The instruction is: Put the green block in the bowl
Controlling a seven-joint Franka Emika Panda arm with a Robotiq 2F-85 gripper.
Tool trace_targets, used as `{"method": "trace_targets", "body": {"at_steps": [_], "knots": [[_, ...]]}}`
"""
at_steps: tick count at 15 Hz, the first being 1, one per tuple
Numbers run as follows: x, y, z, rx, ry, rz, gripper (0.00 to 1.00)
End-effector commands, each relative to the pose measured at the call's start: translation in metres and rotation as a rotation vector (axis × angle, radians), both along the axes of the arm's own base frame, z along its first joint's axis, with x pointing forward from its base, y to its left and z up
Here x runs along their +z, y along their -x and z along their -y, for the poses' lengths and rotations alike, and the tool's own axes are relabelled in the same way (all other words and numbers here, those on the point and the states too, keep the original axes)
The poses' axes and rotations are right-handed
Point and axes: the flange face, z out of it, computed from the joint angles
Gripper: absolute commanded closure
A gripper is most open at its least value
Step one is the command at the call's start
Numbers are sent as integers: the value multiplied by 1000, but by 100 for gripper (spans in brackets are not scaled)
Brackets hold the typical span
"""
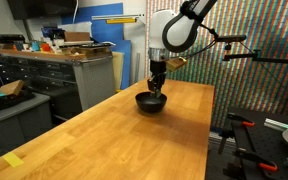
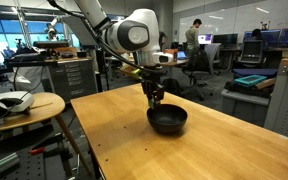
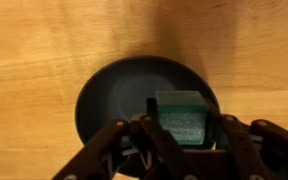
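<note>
My gripper is going to release the green block on the bottom of the black bowl (image 1: 151,103) (image 3: 150,116), close to its middle.
The green block (image 3: 181,118) is a small green cube held between my gripper's (image 3: 182,130) fingers in the wrist view. The black bowl (image 3: 109,95) lies directly below it on the wooden table. In both exterior views my gripper (image 1: 157,84) (image 2: 156,97) hangs just above the bowl (image 1: 151,103) (image 2: 168,121), close to its rim. The block shows as a small green patch between the gripper's fingers in the exterior views.
The wooden table (image 1: 104,130) (image 2: 224,140) has edges near the bowl. A grey cabinet (image 1: 69,75) stands beside the table. A round side table (image 2: 24,105) with objects, tripods (image 1: 254,55) and office desks stand around.
</note>
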Motion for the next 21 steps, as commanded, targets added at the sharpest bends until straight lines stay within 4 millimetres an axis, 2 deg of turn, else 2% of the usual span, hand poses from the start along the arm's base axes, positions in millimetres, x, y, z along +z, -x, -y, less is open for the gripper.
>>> {"method": "trace_targets", "body": {"at_steps": [1, 6, 9, 10, 11, 12, 16, 21], "knots": [[-25, -25, 9, -6, -46, -35, 79], [-65, -43, 19, -33, -85, -71, 79], [-78, -52, 24, -55, -88, -75, 79], [-81, -54, 25, -59, -86, -75, 74], [-82, -56, 26, -59, -81, -75, 29], [-81, -57, 27, -63, -82, -72, 29], [-65, -61, 33, -75, -87, -49, 1], [-29, -61, 46, -96, -86, -34, 0]]}}
